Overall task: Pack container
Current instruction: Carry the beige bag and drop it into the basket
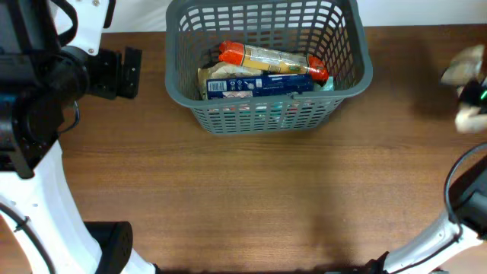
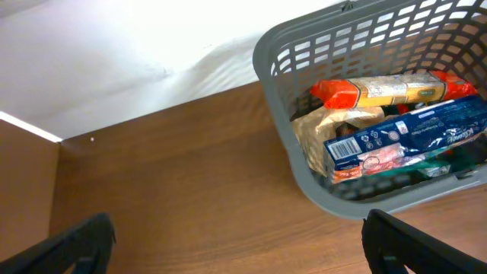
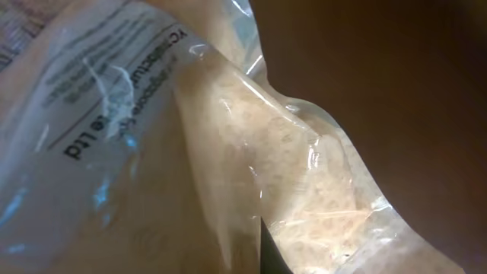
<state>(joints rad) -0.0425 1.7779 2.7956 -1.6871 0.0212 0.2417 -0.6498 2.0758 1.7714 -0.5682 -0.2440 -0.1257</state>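
Observation:
Next, my right gripper lets go of the clear bag of pale grains on top of the orange-ended pasta packet [image 1: 291, 58] in the container.
The dark grey slotted container [image 1: 266, 114] stands at the table's far middle. It holds an orange-ended pasta packet [image 1: 274, 61], a blue box [image 1: 259, 85] and a beige bag. It also shows in the left wrist view [image 2: 335, 202]. My left gripper [image 1: 129, 72] is open and empty, left of the container, its fingers wide apart [image 2: 240, 228]. My right gripper [image 1: 472, 91] is at the far right edge, shut on a clear bag of pale grains [image 1: 460, 70]. The bag [image 3: 251, 152] fills the right wrist view; only a sliver of one finger [image 3: 270, 251] shows.
The brown wooden table [image 1: 251, 198] spreads in front of the container. A white wall or cloth [image 2: 137, 61] runs behind the table's far edge. My white arm bases stand at the near left [image 1: 46, 213] and near right [image 1: 434, 243].

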